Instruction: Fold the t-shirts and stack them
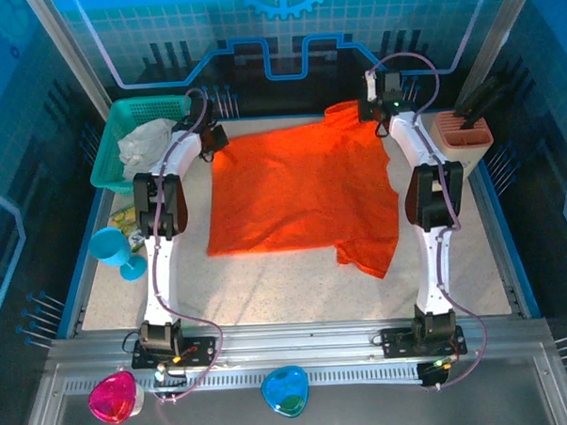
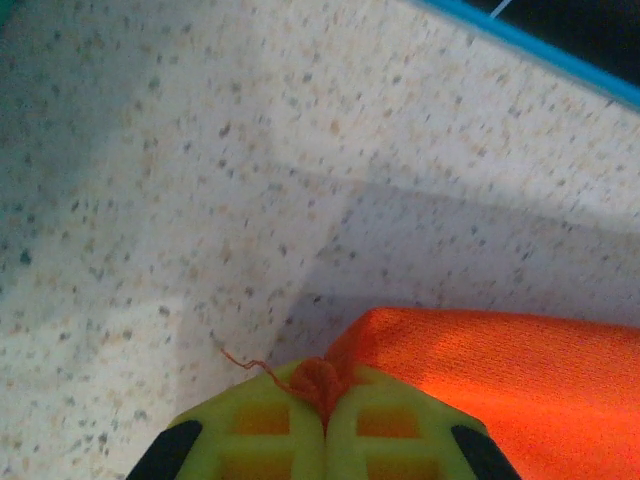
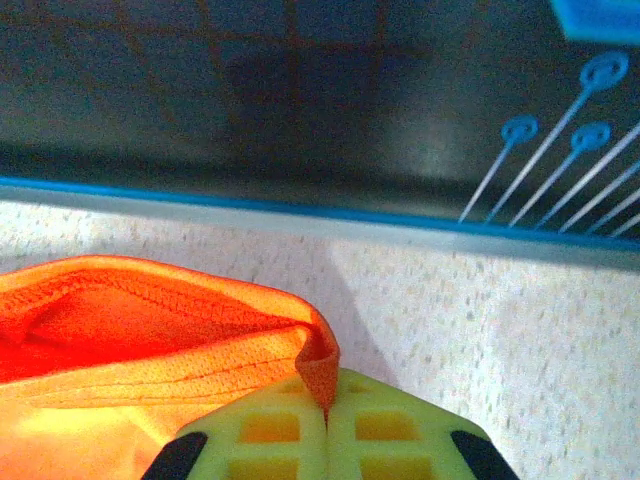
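Observation:
I need to let go of the orange t-shirt's held corner with my left gripper on the shirt's body, just inside its basket-side edge [image 1: 221, 185].
The orange t-shirt [image 1: 302, 198] lies spread over the middle of the speckled table, one sleeve pointing to the near right. My left gripper [image 1: 213, 145] is at its far left corner, and the yellow-green fingers [image 2: 250, 430] are shut on a bunched tip of orange cloth [image 2: 500, 380] with a loose thread. My right gripper [image 1: 378, 114] is at the far right corner, shut on a folded hem of the same shirt [image 3: 150, 340]. A whitish-grey t-shirt [image 1: 147, 141] lies crumpled in the teal basket [image 1: 111, 135] at the far left.
A teal goblet [image 1: 116, 250] and a small yellow-green item [image 1: 126, 219] sit by the left arm. A pinkish holder with black tools [image 1: 463, 129] stands at the far right. The blue table rim [image 3: 300, 212] runs close behind my right gripper.

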`<state>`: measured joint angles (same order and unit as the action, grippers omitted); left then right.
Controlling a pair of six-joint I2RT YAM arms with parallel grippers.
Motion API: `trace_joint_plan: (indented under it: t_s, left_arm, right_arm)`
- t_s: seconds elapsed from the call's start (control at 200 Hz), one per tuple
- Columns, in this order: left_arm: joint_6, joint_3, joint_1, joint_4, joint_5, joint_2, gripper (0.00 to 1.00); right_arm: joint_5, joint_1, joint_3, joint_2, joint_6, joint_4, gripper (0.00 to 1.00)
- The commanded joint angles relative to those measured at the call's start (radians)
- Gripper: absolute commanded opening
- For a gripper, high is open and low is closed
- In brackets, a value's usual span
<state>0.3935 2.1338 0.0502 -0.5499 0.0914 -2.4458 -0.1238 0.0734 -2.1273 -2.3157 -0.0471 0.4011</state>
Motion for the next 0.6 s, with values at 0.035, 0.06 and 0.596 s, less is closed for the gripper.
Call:
trace_joint_plan:
  t_s: [0.035, 0.06, 0.596]
  left_arm:
    - [-0.004, -0.151, -0.009, 0.059, -0.039, 0.161, 0.0]
    - [-0.003, -0.178, -0.008, 0.068, -0.043, 0.178, 0.0]
    - [0.029, -0.59, 0.012, 0.188, -0.084, 0.395, 0.0]
  right_arm:
    - [0.01, 0.013, 0.214, 0.196, -0.06, -0.105, 0.0]
    - [0.013, 0.012, 0.255, 0.222, -0.068, -0.113, 0.0]
    - [0.037, 0.032, 0.88, 0.526, -0.208, -0.274, 0.0]
